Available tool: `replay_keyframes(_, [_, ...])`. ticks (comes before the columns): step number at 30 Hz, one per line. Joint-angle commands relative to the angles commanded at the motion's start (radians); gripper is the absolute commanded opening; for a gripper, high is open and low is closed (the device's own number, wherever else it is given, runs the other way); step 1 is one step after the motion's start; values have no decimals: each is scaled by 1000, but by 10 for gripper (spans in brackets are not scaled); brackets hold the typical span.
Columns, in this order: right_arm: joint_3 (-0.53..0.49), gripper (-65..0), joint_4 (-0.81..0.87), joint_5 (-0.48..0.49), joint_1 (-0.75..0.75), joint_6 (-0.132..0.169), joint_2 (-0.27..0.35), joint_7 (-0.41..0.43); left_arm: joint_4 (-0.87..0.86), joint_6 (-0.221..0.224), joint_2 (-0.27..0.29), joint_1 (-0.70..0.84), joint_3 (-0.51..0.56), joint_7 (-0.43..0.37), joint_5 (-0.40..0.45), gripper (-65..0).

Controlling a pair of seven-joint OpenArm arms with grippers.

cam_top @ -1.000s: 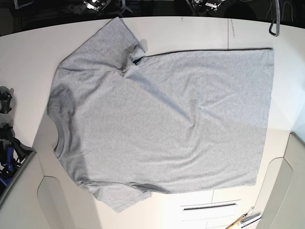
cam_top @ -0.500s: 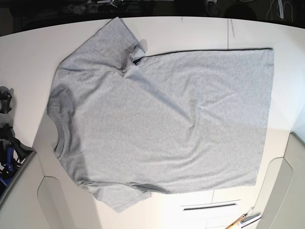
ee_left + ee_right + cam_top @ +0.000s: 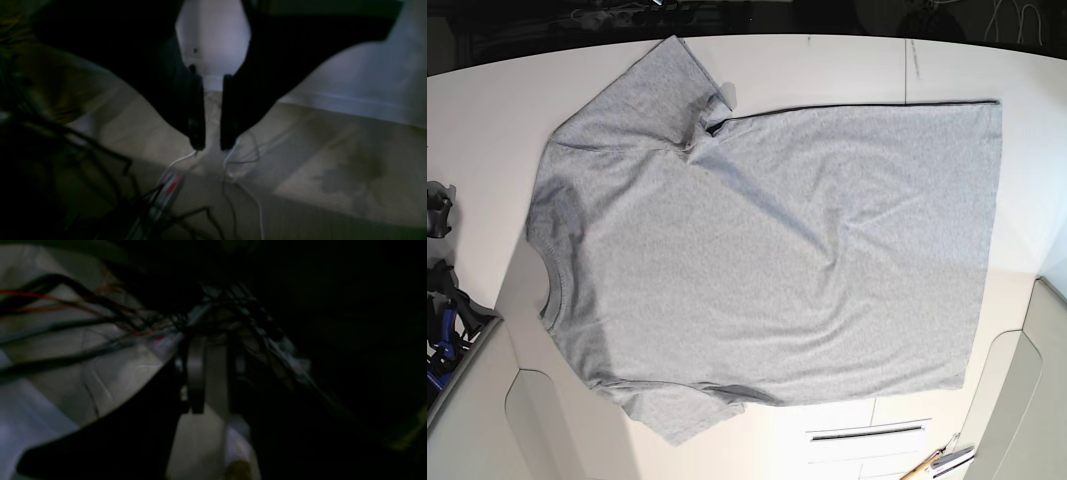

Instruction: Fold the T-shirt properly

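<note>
Next, my right gripper grabs the T-shirt at the outer edge of the near sleeve (image 3: 629, 80), between that sleeve's opening and the shoulder of the T-shirt.
The light heather-grey T-shirt (image 3: 767, 260) lies spread flat on the white table (image 3: 477, 120), plain side up. Its ribbed neck is at the left and its hem at the right. The far sleeve (image 3: 652, 95) is spread out, with a small fold at the armpit. The near sleeve (image 3: 682, 415) lies at the front edge. Neither gripper shows in the base view. In the left wrist view my left gripper (image 3: 212, 146) hangs off the table over the floor, jaws nearly together and empty. In the dark right wrist view my right gripper (image 3: 213, 410) is also close together and empty.
Dark clamps and blue gear (image 3: 442, 300) sit at the table's left edge. A pen-like tool (image 3: 942, 462) lies at the front right. A slot (image 3: 867, 432) runs in the front table panel. Loose cables (image 3: 233, 173) lie on the floor under the left gripper.
The arm parts and cable seen at the top edge of the base view have moved mostly out of sight. The T-shirt has not moved.
</note>
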Motion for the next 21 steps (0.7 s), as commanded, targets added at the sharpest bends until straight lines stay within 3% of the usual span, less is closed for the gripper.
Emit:
replay_keyframes(3, [60,-535,114,42,-72,16,21,0,86,0,0,53,-44,0,0,-533])
replay_keyframes(14, [257,-535,505,156,-259,188,76,-32,389,1,0,187,-179,78,-122,-533])
replay_keyframes(21, [351,-535,655,282,-289,244,76,-90,509,-7,0,251,-312,93,-157,-533])
